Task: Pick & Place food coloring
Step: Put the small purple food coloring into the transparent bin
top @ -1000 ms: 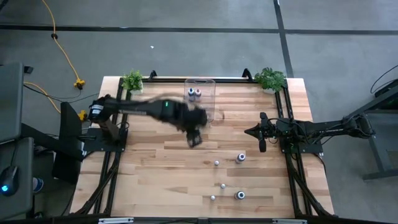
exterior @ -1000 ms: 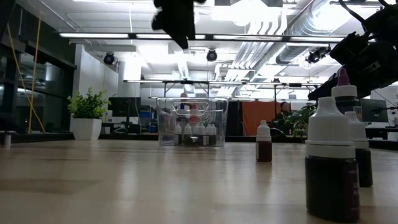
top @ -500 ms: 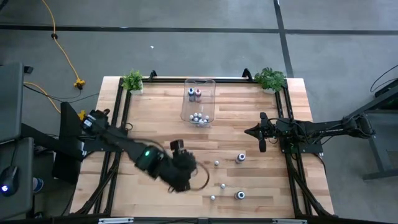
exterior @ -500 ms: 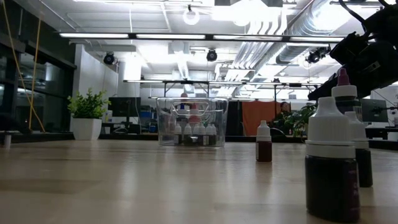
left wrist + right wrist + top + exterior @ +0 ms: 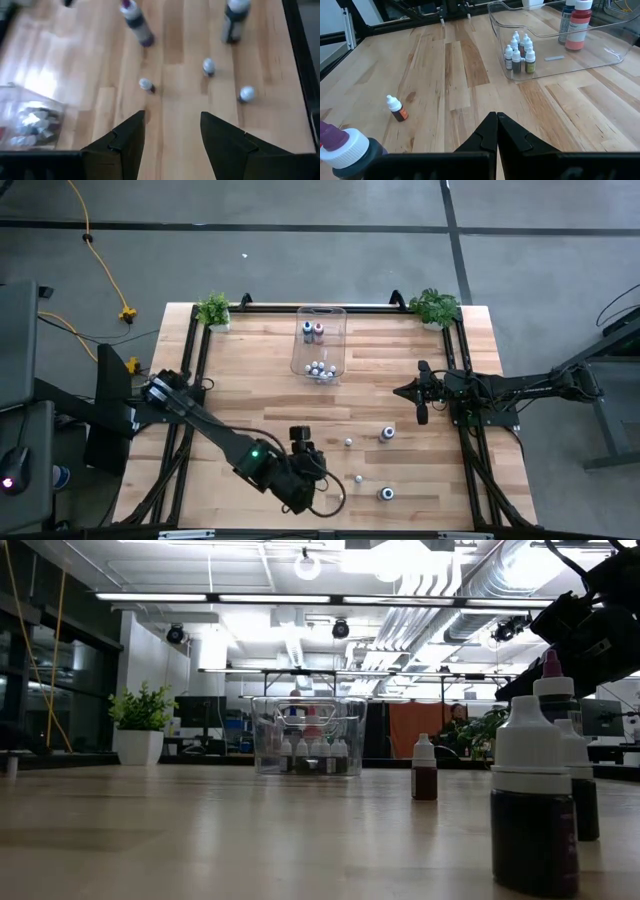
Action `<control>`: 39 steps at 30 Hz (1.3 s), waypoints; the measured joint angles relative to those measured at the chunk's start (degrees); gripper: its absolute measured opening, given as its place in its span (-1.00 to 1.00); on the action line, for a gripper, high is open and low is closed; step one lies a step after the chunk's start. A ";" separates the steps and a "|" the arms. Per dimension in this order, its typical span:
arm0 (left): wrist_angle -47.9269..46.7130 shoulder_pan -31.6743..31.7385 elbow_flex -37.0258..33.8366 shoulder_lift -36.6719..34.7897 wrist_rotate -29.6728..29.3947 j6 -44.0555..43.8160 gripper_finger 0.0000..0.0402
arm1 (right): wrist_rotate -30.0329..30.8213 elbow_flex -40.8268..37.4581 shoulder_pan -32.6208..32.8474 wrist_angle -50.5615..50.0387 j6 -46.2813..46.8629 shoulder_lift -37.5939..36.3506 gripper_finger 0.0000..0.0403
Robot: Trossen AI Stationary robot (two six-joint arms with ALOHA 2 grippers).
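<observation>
The robot's left gripper needs to next go to the tiny bottle nearest the table's near edge and close on the tiny bottle's white top [image 5: 341, 497] [image 5: 247, 92].
Several food coloring bottles stand upright on the wooden table: a purple-tipped one [image 5: 387, 434], a dark one [image 5: 386, 494] and tiny ones [image 5: 347, 442] [image 5: 358, 478]. More bottles stand inside the clear bin [image 5: 320, 345] at the far middle. My left gripper [image 5: 312, 473] hovers open over the near middle of the table, slanting down toward the loose bottles, with nothing between its fingers [image 5: 125, 145]. The nearest tiny bottle [image 5: 146, 85] stands just ahead of it. My right gripper [image 5: 421, 412] waits shut at the right.
Small potted plants [image 5: 213, 310] [image 5: 435, 307] stand at the two far corners. A black frame [image 5: 195, 360] runs along the table's sides. In the low view a big dark bottle [image 5: 533, 800] stands close to the camera, with a tiny one [image 5: 424, 768] farther back.
My left gripper has swung from beside the bin toward the table's near edge and sunk a little, rolling as it went. It now faces the loose bottles and has left the low view. It stays open. No bottle has moved.
</observation>
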 joint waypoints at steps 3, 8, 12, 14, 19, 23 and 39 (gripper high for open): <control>0.55 0.03 0.00 2.07 4.63 5.72 -0.08 | 0.00 0.00 -0.01 0.00 0.00 0.01 -1.00; 1.80 -0.01 0.00 4.18 16.53 9.75 -0.08 | 0.00 -0.02 0.01 -0.02 0.00 0.01 -1.00; 5.01 -0.03 0.00 6.36 18.22 14.95 -0.08 | 0.00 0.00 0.01 -0.02 0.00 0.01 -1.00; 8.04 0.24 0.00 7.15 18.17 18.10 -0.08 | 0.00 -0.02 0.01 -0.02 0.00 0.01 -1.00; 12.37 2.54 0.07 9.64 22.82 22.34 -0.08 | 0.00 0.00 0.01 -0.01 0.00 0.00 -1.00; 12.97 4.70 0.07 10.86 26.96 22.20 -0.08 | 0.00 -0.02 -0.01 0.00 0.00 0.01 -1.00; 19.76 9.46 0.04 16.40 36.50 22.91 -0.08 | 0.00 -0.02 0.00 -0.01 0.00 -0.01 -1.00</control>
